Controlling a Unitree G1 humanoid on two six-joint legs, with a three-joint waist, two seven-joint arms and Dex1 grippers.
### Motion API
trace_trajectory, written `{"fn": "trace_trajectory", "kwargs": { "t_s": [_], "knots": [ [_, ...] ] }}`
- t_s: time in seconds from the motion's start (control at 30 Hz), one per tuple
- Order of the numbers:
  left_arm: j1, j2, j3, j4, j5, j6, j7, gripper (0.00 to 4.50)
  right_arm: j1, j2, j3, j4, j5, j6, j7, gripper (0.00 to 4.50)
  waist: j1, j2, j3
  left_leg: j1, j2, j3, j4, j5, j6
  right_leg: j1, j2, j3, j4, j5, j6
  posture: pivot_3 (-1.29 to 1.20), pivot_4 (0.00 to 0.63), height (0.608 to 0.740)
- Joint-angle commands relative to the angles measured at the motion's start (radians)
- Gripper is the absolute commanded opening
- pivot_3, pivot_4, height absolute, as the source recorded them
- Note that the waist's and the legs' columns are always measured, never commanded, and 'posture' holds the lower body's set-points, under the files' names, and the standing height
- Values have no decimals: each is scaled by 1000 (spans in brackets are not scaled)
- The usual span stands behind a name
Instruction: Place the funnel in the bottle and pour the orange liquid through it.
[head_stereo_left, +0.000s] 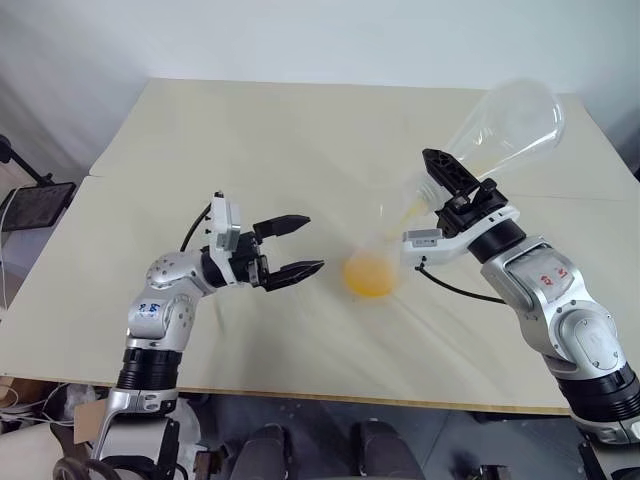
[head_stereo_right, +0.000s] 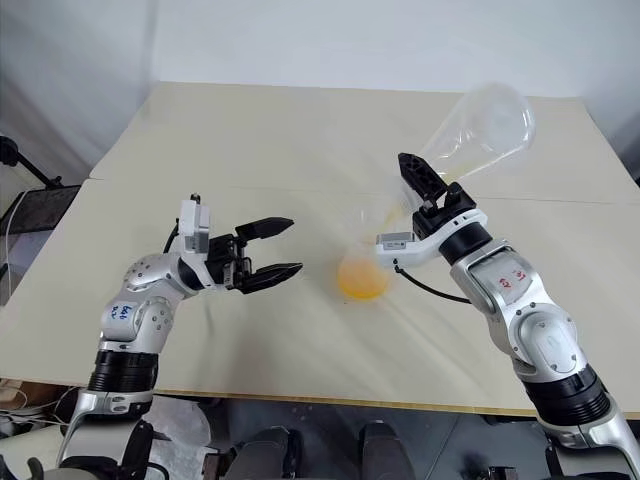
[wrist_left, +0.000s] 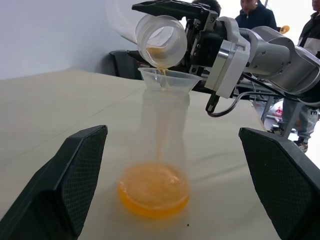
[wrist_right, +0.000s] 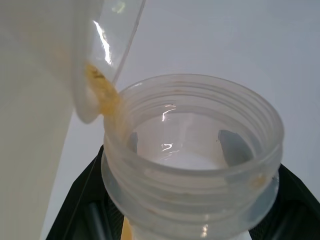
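The large clear flask, now tipped over the funnel, will be let go by my right gripper on the table (head_stereo_left: 556, 277) under that gripper's own arm, nearer than the seam.
The small clear conical bottle (head_stereo_left: 374, 250) stands upright on the table with the funnel (wrist_left: 167, 80) seated in its neck. A pool of orange liquid (wrist_left: 152, 192) lies in its base. My right gripper (head_stereo_left: 452, 185) is shut on the neck of a large clear flask (head_stereo_left: 510, 122), tipped with its threaded mouth (wrist_left: 161, 41) over the funnel. A thin orange stream runs from it down through the funnel. My left gripper (head_stereo_left: 313, 242) stands open just left of the bottle, its fingers (wrist_left: 75, 175) pointing towards it and apart from it.
The beige table (head_stereo_left: 250, 140) has a seam across its middle and its front edge is close to me. A dark stand (head_stereo_left: 35, 205) is off the table's left side. In the left wrist view, people (wrist_left: 255, 12) stand beyond the table.
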Motion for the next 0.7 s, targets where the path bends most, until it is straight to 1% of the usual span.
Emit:
{"fn": "trace_trajectory", "kwargs": {
  "t_s": [0.03, 0.13, 0.23, 0.37, 0.43, 0.53, 0.6, 0.67, 0.7],
  "knots": [
    [3, 0, 8, -34, -23, -13, 4, 4500, -21, 11, -48, -45, 3, 10, -20, 2492, 0, 0, 0, 0, 0, 0, 0, 0, 0, 0, 0, 0, 0, 0, 0, 0, 150, 740],
    [2, 0, 9, -33, -22, -13, 3, 4500, -18, 33, -56, -57, 48, 17, -7, 2492, 0, 0, 0, 0, 0, 0, 0, 0, 0, 0, 0, 0, 0, 0, 0, 0, 150, 740],
    [0, 1, 10, -28, -20, -15, 2, 4500, -8, 98, -77, -86, 184, 35, 37, 2492, 0, 0, 0, 0, 0, 0, 0, 0, 0, 0, 0, 0, 0, 0, 0, 0, 150, 740],
    [-2, 4, 11, -22, -20, -17, -2, 4500, -1, 174, -113, -129, 268, 99, 70, 2492, 0, 0, 0, 0, 0, 0, 0, 0, 0, 0, 0, 0, 0, 0, 0, 0, 150, 740],
    [-4, 6, 11, -19, -19, -18, -5, 4500, 8, 237, -149, -174, 388, 174, 121, 2492, 0, 0, 0, 0, 0, 0, 0, 0, 0, 1, 0, 0, 0, 0, 0, 0, 150, 740],
    [-11, 9, 11, -11, -17, -20, -11, 4500, -6, 364, -250, -258, 562, 362, 171, 2492, 0, 0, 0, 0, 0, -1, 1, 0, 0, 1, 0, 0, 0, 0, 0, 0, 150, 740],
    [-15, 10, 11, -7, -17, -21, -14, 4500, -9, 427, -337, -305, 699, 508, 220, 2492, 1, 0, 0, 0, 0, -1, 1, 0, 0, 1, 0, -1, 1, 0, 0, 0, 150, 740],
    [-16, 11, 10, -6, -16, -22, -16, 4500, -5, 466, -476, -322, 839, 642, 251, 2492, 2, 0, 0, 0, 0, -1, 1, 0, 0, 1, 0, -1, 1, 0, 0, 0, 150, 740],
    [-16, 11, 10, -5, -16, -22, -16, 4500, -6, 474, -517, -327, 885, 687, 258, 2492, 3, 0, 0, 1, 0, -2, 1, 0, 0, 2, 0, -1, 1, 0, 0, 0, 150, 740]
  ]
}}
